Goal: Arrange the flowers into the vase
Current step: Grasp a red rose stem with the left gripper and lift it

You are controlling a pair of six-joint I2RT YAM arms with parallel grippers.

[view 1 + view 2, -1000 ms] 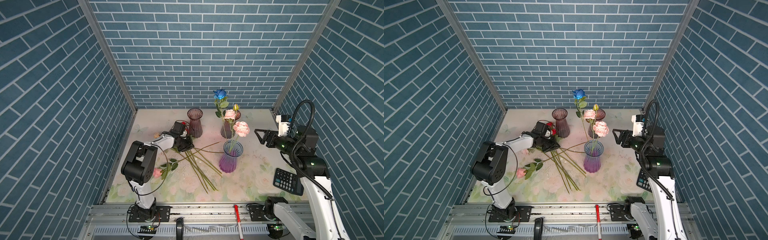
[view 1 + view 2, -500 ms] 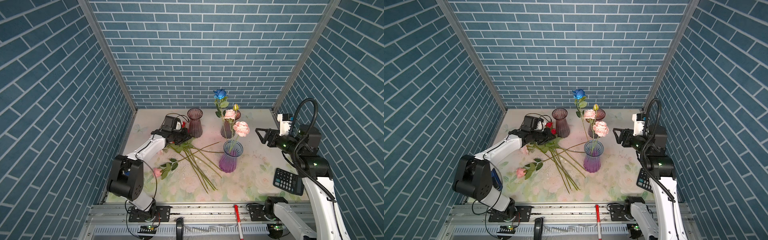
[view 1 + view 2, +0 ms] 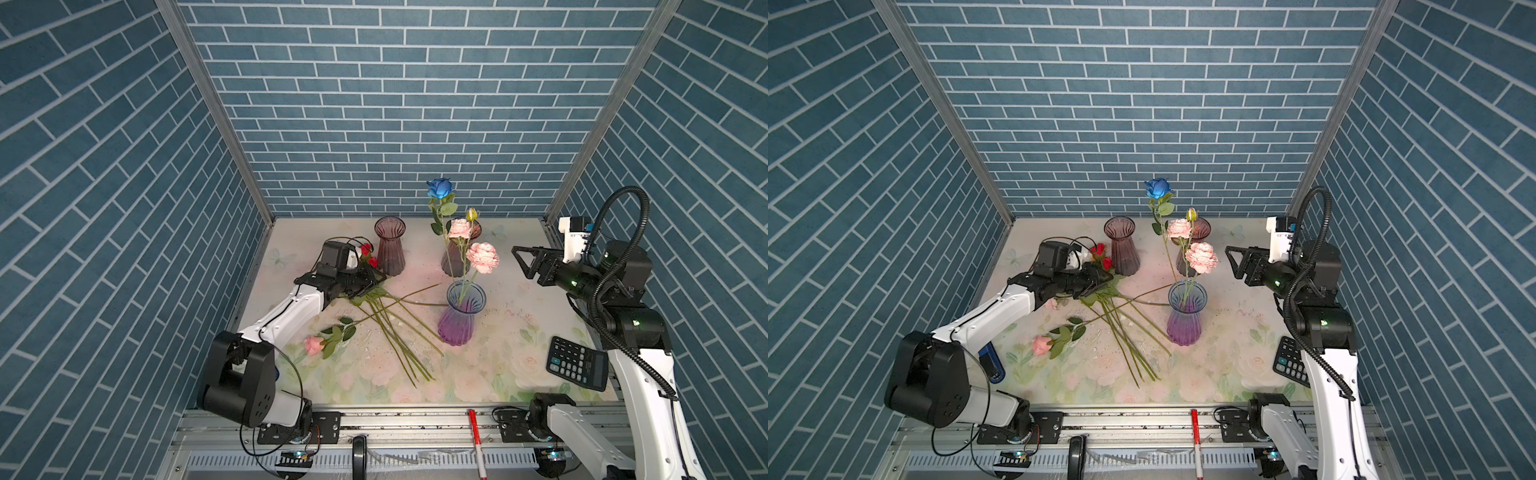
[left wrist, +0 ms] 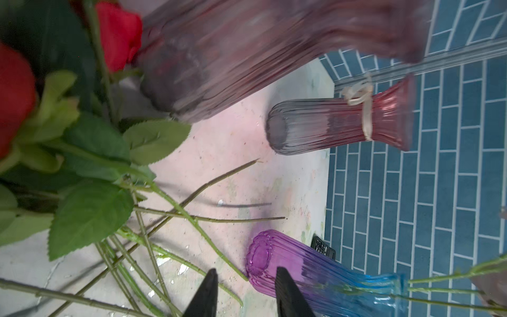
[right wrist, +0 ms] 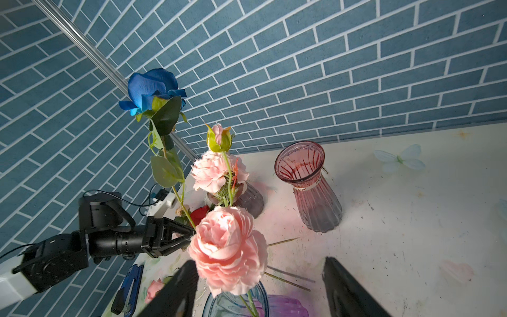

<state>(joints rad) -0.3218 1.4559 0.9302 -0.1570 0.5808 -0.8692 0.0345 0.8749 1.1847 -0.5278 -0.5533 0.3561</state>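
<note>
My left gripper closes next on the stem [image 3: 377, 293] [image 4: 160, 192] just below the leaves of the red rose that is farther from the maroon vase.
The vase [image 3: 459, 320] [image 3: 1185, 318], blue at the rim and purple at the base, stands mid-table and holds a blue rose [image 3: 440, 188] [image 5: 151, 87], a pink peony [image 3: 483, 257] [image 5: 227, 247] and a smaller pink bloom [image 3: 459, 227]. Loose flowers lie on the table to its left: two red roses [image 3: 368, 251] [image 4: 118, 35], a pink rose [image 3: 313, 345] and a fan of green stems [image 3: 395, 332] [image 4: 192, 219]. My left gripper [image 3: 374, 278] [image 4: 245, 274] sits over the stems beside the red roses, open with nothing between its fingers. To the right of the vase my right gripper [image 3: 517, 257] [image 5: 259, 264] hovers open, level with the peony.
A maroon vase [image 3: 389, 249] stands just behind the left gripper, and another [image 3: 455, 262] behind the blue-purple one. A calculator [image 3: 575, 368] lies at the right edge, a blue object [image 3: 990, 361] near the left arm's base, and a red pen [image 3: 476, 432] on the front rail.
The left arm has lifted its gripper, which is still by the red roses. Its jaws, shut half a second ago, now stand apart. The right arm has risen slightly.
</note>
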